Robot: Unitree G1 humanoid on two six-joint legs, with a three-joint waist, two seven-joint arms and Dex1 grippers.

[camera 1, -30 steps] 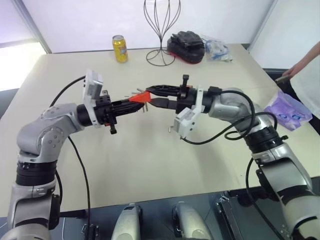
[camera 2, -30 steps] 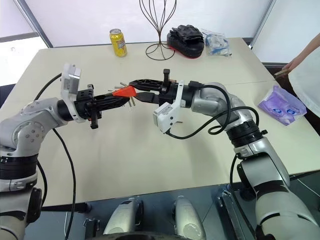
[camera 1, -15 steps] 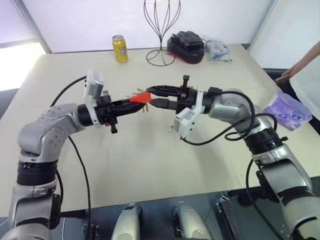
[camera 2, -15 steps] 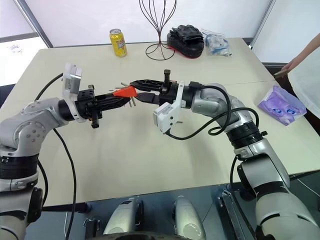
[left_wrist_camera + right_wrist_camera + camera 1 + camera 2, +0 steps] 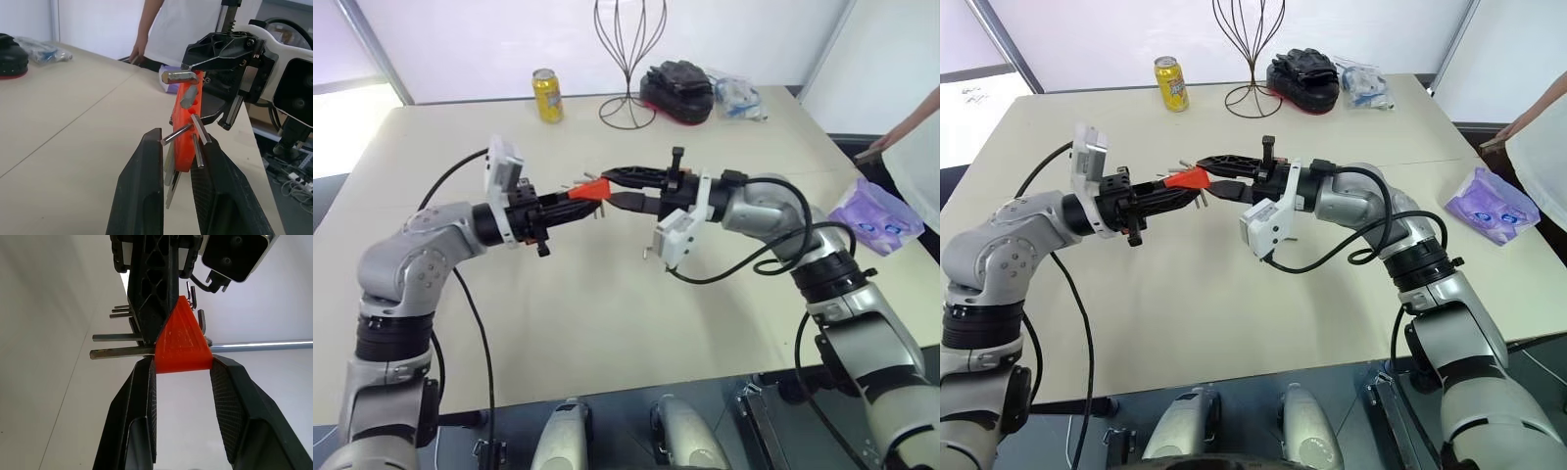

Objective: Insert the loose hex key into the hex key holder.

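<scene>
The hex key holder tilts with only its narrow end in my left gripper, so I will open it and grip its middle (image 5: 185,128) before my right gripper moves away.
The hex key holder (image 5: 591,188), a small red-orange block with thin grey keys sticking out, hangs above the table's middle. My right gripper (image 5: 609,189) reaches in from the right and is shut on the block's wide end (image 5: 183,345). My left gripper (image 5: 578,204) points at it from the left. Its two black fingers (image 5: 146,186) stand slightly apart astride the block's lower end (image 5: 185,152). A thin grey rod (image 5: 177,133), one of the keys set in the holder, slants from the left fingertip into the block. I cannot tell whether the fingers still touch it.
At the table's (image 5: 607,323) far edge stand a yellow can (image 5: 547,95), a wire stand (image 5: 628,59), a black object on a red base (image 5: 677,88) and a plastic bag (image 5: 737,98). A purple pack (image 5: 876,215) lies at the right, beside a person (image 5: 913,127).
My left forearm has edged slightly toward the holder. The right gripper and the holder have kept still.
</scene>
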